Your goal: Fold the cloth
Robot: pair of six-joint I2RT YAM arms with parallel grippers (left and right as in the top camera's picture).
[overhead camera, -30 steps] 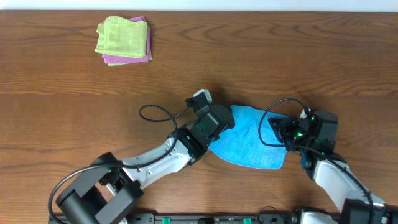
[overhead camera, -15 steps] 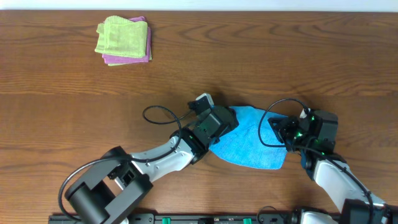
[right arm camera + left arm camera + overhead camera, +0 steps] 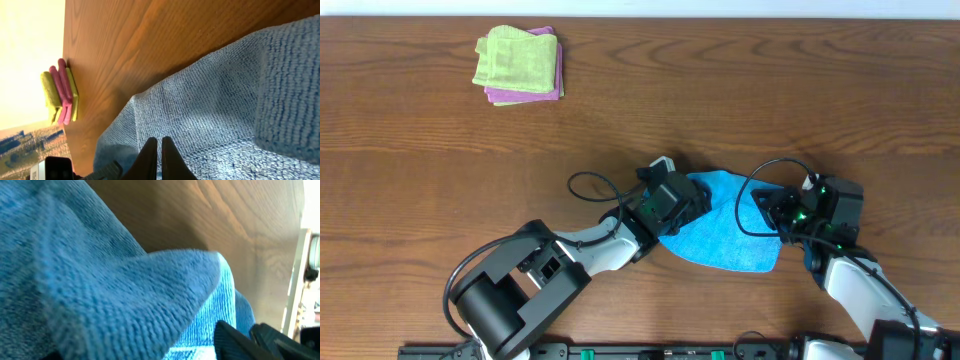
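Note:
The cloth's end has a raised flap humped over it beside my right gripper's shut fingers, so next my right gripper opens, grabs the cloth's near corner (image 3: 769, 258) and straightens that end.
The sky-blue cloth (image 3: 730, 232) lies bunched on the wooden table at the front centre. My left gripper (image 3: 686, 206) is over its left edge. In the left wrist view a raised fold of the cloth (image 3: 125, 295) fills the frame and runs down into the jaws, where one dark finger (image 3: 236, 341) shows. The gripper is still open around that fold. My right gripper (image 3: 782, 214) is at the cloth's right edge. In the right wrist view its fingers (image 3: 160, 152) are shut together with the tips down on the cloth (image 3: 215, 100).
A light green folded cloth (image 3: 515, 56) lies on a pink folded cloth (image 3: 528, 97) at the far left. Both show in the right wrist view (image 3: 59, 92). The left arm's black cable (image 3: 582, 184) loops over the table beside the gripper.
My left gripper has moved right, over the cloth's left edge. The right arm has not moved.

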